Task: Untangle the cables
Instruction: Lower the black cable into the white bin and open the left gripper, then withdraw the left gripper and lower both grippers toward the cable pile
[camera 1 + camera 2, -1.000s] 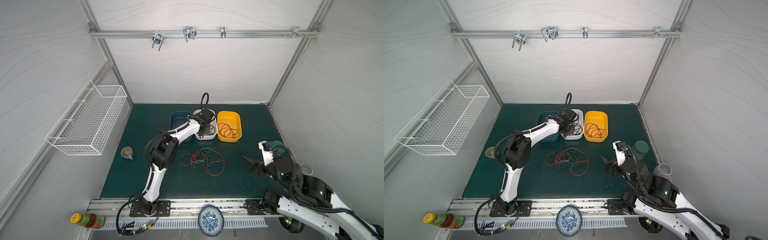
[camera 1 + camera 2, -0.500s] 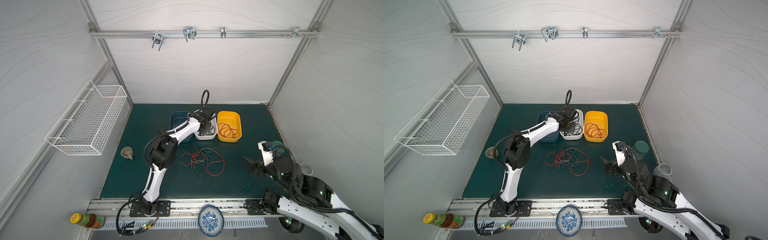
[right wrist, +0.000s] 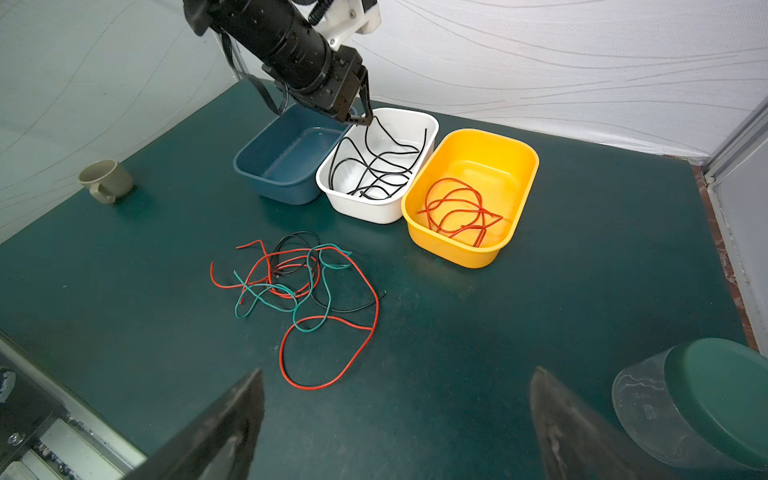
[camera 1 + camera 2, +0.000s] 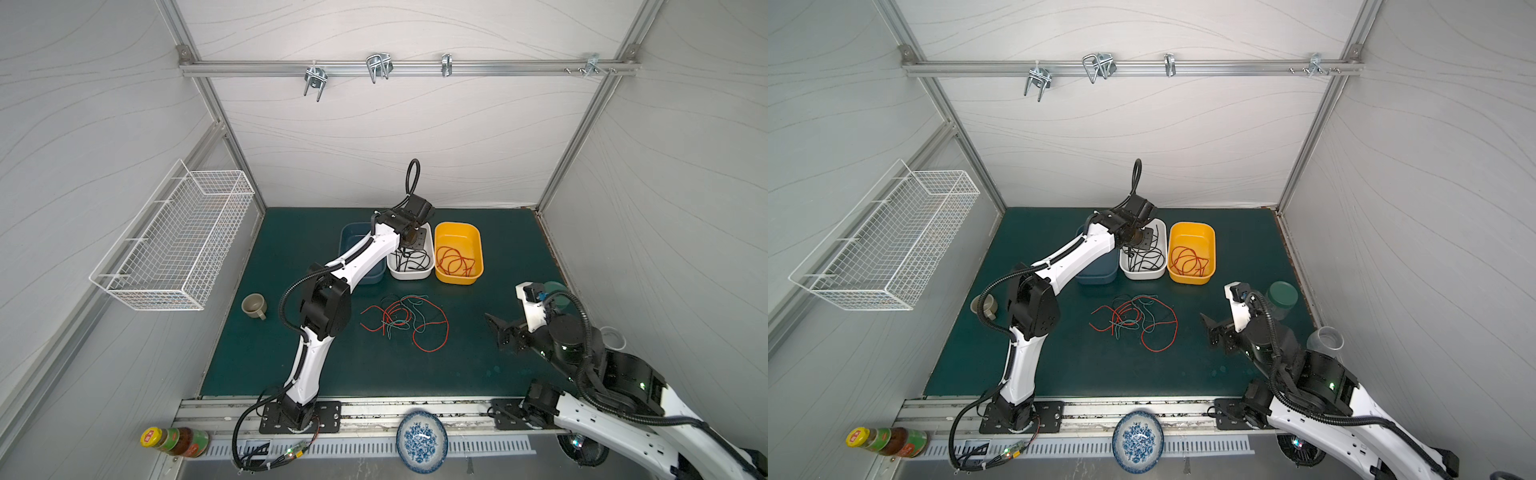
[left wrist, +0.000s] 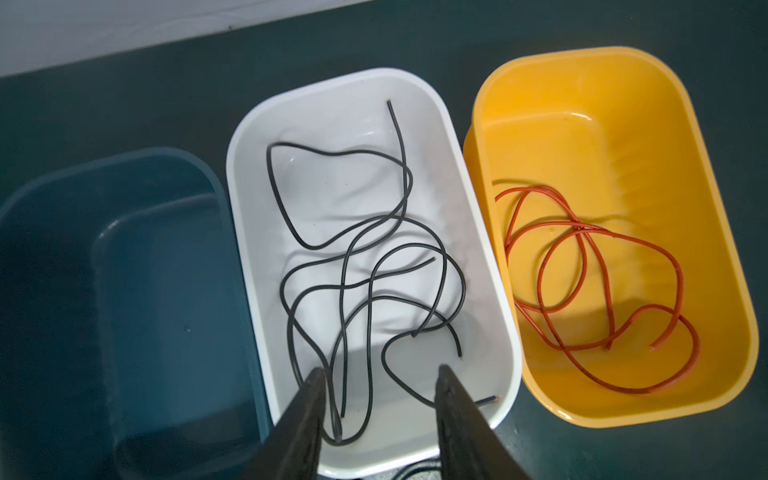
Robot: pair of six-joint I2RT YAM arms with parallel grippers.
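Next, I close my right gripper on the outer bend (image 4: 448, 325) (image 3: 377, 313) of the red cable's wide loop, on the side toward the green-lidded jar.
A tangle of red, teal and black cables (image 4: 404, 321) (image 4: 1133, 321) (image 3: 296, 286) lies mid-mat. More black cables (image 5: 345, 270) (image 3: 374, 166) lie in the white tub (image 5: 245, 232) (image 4: 411, 274), and red ones (image 5: 582, 266) in the yellow tub (image 5: 665, 137) (image 4: 457, 276). My left gripper (image 5: 380, 369) (image 4: 411, 241) (image 3: 361, 118) hangs open over the white tub. One black strand runs close beside one finger (image 5: 307, 399); I cannot tell whether it touches. My right gripper (image 3: 397, 370) (image 4: 496, 330) is open and empty, high above the mat to the right of the tangle.
An empty blue tub (image 5: 145, 291) (image 3: 274, 166) stands beside the white one. A beige cup (image 4: 254, 305) sits at the mat's left. A green-lidded jar (image 3: 698, 399) and a clear cup (image 4: 1327, 338) are by my right arm. A wire basket (image 4: 174, 241) hangs on the left wall.
My left gripper's jaws have gone from shut to apart above the white tub. The right arm and the tangle on the mat have not moved.
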